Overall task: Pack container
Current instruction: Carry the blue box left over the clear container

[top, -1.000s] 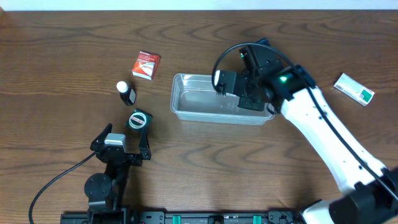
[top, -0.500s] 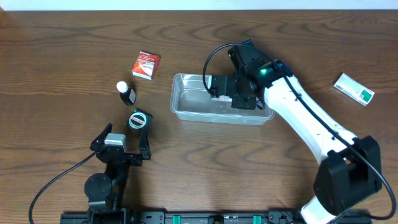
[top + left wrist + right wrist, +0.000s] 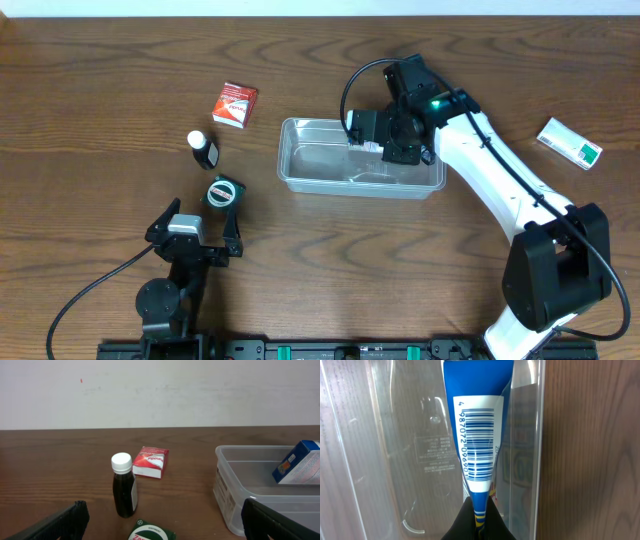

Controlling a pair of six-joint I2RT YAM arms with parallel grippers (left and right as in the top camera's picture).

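Next, I release the blue and white box from my right gripper inside the container's end nearer the white and green box (image 3: 399, 160) (image 3: 476, 470).
The clear plastic container (image 3: 330, 165) sits mid-table; it also shows in the left wrist view (image 3: 235, 490) and the right wrist view (image 3: 395, 450). My right gripper (image 3: 385, 140) is shut on a blue and white box (image 3: 477, 430) with a barcode and holds it tilted over the container's far right part; the box also shows in the left wrist view (image 3: 299, 462). My left gripper (image 3: 195, 232) is open and empty near the front left, its fingers (image 3: 55, 525) spread wide just short of a green ointment box (image 3: 224, 192).
A dark bottle with a white cap (image 3: 204, 149) stands left of the container. A red and white box (image 3: 235, 104) lies behind it. A white and green box (image 3: 570, 142) lies at the far right.
My right gripper has shifted slightly right and back over the container's right part, still holding the blue box. The left arm has not moved.
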